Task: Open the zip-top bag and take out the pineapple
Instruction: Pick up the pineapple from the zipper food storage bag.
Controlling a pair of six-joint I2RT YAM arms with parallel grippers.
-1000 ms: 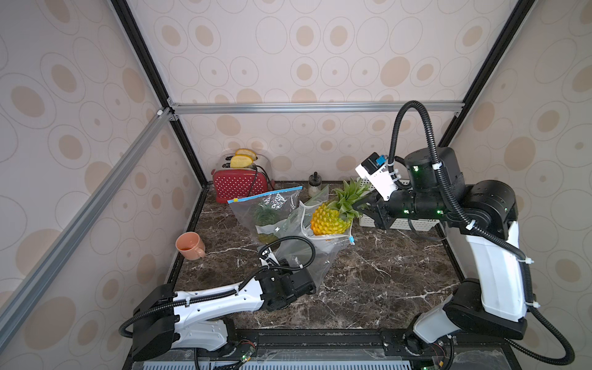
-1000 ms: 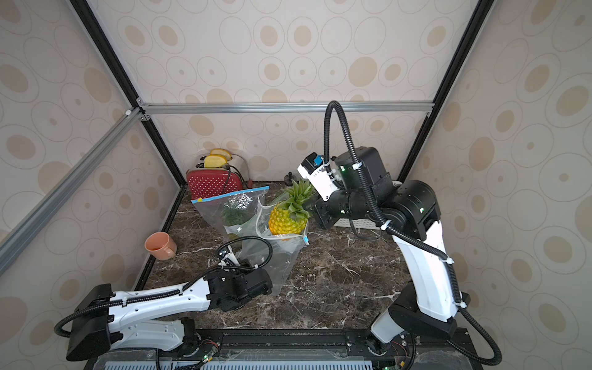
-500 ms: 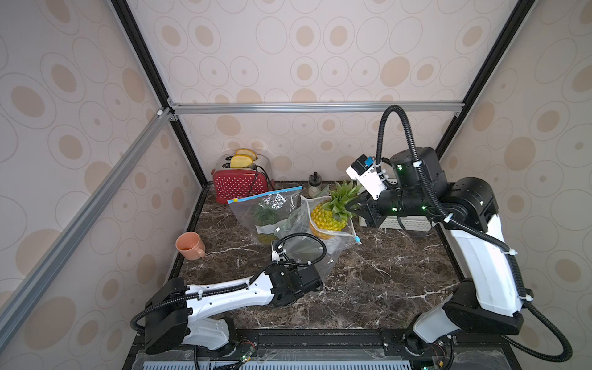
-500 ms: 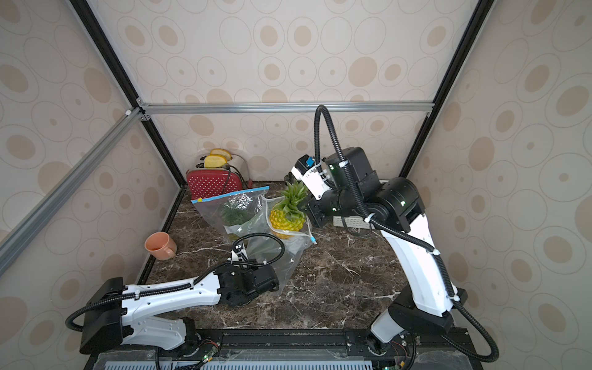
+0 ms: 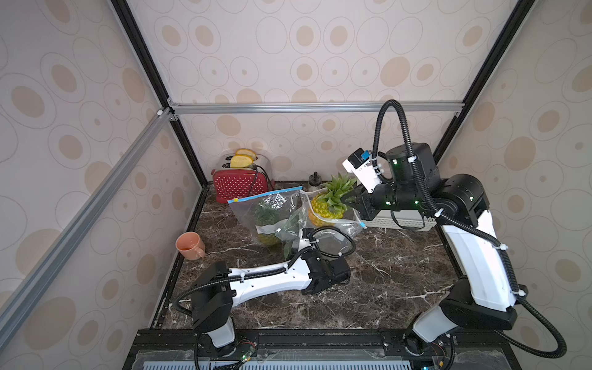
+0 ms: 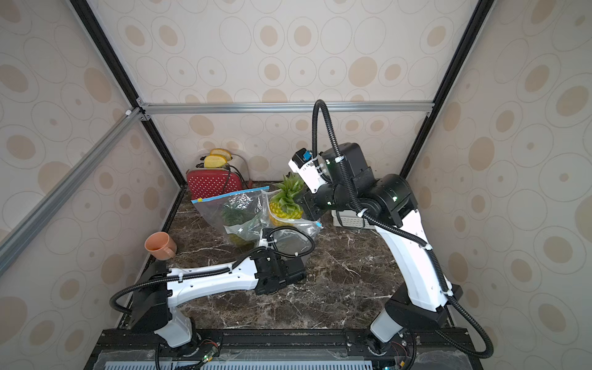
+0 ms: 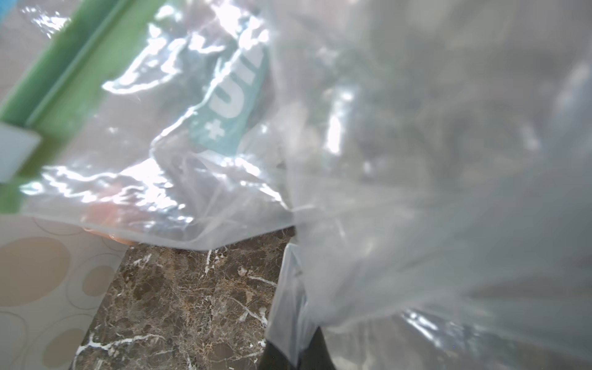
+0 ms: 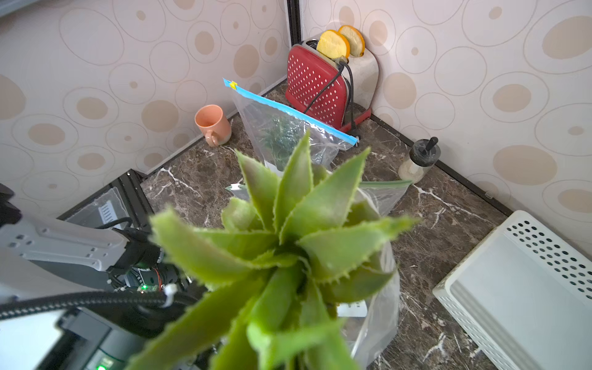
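Note:
My left gripper will release the fold of the bag's film on the dark marble table (image 5: 308, 269) in front of the pineapple.
The pineapple (image 5: 325, 209) hangs above the back of the table, its yellow body low in the open mouth of the clear zip-top bag (image 5: 333, 238). My right gripper (image 5: 350, 200) is shut on the green crown leaves (image 8: 288, 243), which fill the right wrist view and hide the fingers. The bag's white zip rim (image 8: 384, 184) stands open around the fruit. My left gripper (image 7: 296, 352) is held well above the table in front of the bag, shut on a fold of the bag's film. Two dark fingertips (image 7: 315, 350) show at the plastic.
A second bag with a blue zip (image 5: 266, 208), closed and holding another pineapple, stands just left of the held one. Behind it are a red toaster (image 5: 240, 185) and a small shaker jar (image 5: 315, 181). An orange mug (image 5: 189, 246) sits at the left edge, a white basket (image 5: 397, 221) under my right arm.
My right arm has swung left, bringing the pineapple's crown more upright over the bag's mouth. My left arm has reached further right along the table, still holding the film.

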